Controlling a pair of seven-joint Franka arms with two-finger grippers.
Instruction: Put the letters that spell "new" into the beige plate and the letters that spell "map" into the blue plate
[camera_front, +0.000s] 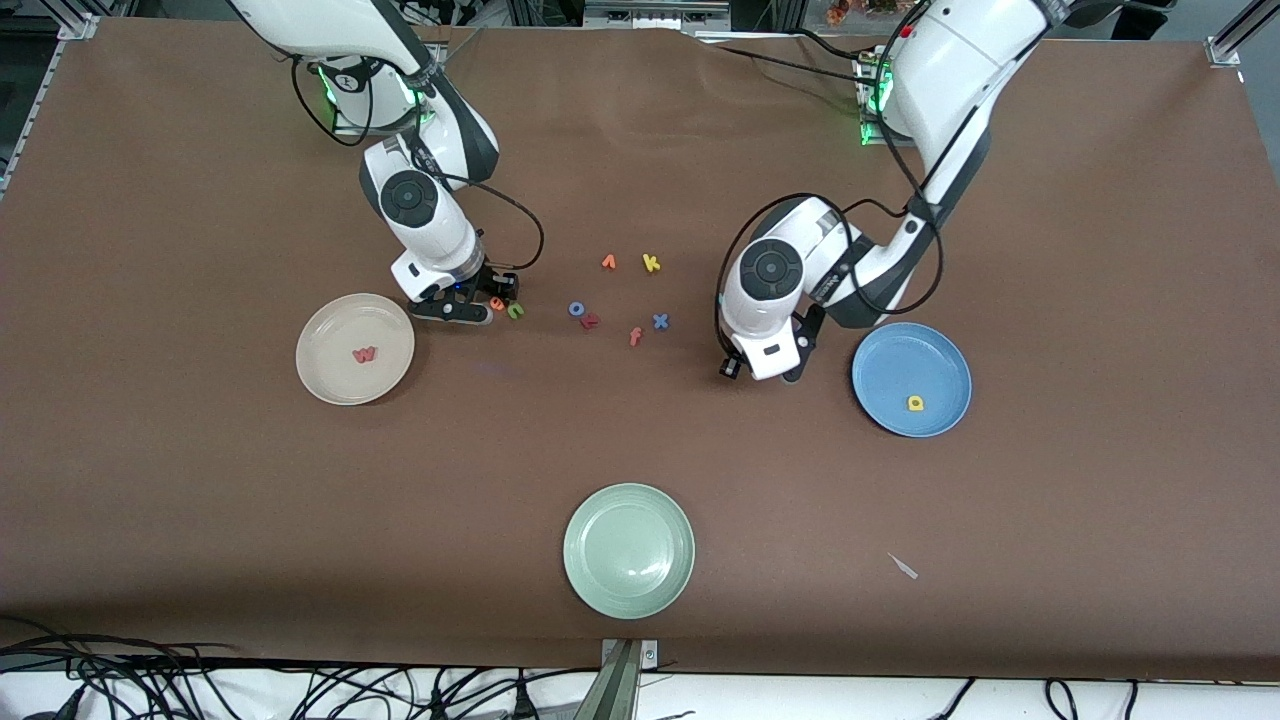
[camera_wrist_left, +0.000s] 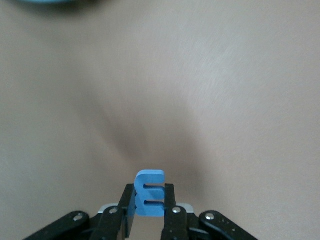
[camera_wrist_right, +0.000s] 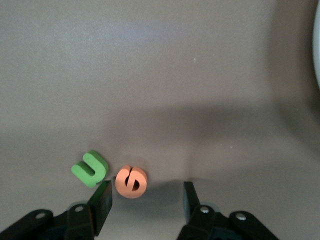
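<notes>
The blue "m" will go down from my left gripper in the middle of the blue plate (camera_front: 908, 380), just behind the yellow "a".
My left gripper (camera_wrist_left: 149, 204) is shut on the blue "m (camera_wrist_left: 150, 192)", which lies flat between its fingers. It hangs low over the table (camera_front: 762, 370), beside the blue plate (camera_front: 895, 355), where the yellow "a" (camera_front: 915, 403) lies. My right gripper (camera_wrist_right: 146, 197) is open just over the table (camera_front: 490, 298), beside the beige plate (camera_front: 320, 375), which holds the pinkish-red "w" (camera_front: 364, 354). The orange "e" (camera_wrist_right: 131, 181) lies close to one fingertip (camera_wrist_right: 102, 197), just ahead of the gap. The green "n (camera_wrist_right: 90, 168)" lies near it on the outer side.
Loose letters lie mid-table between the arms: orange "v" (camera_front: 609, 262), yellow "k" (camera_front: 651, 263), blue "o" (camera_front: 577, 309), a red letter (camera_front: 591, 321), "f" (camera_front: 635, 337), blue "x" (camera_front: 660, 321). A pale green plate (camera_front: 629, 550) sits near the front edge, a small white scrap (camera_front: 903, 566) beside it.
</notes>
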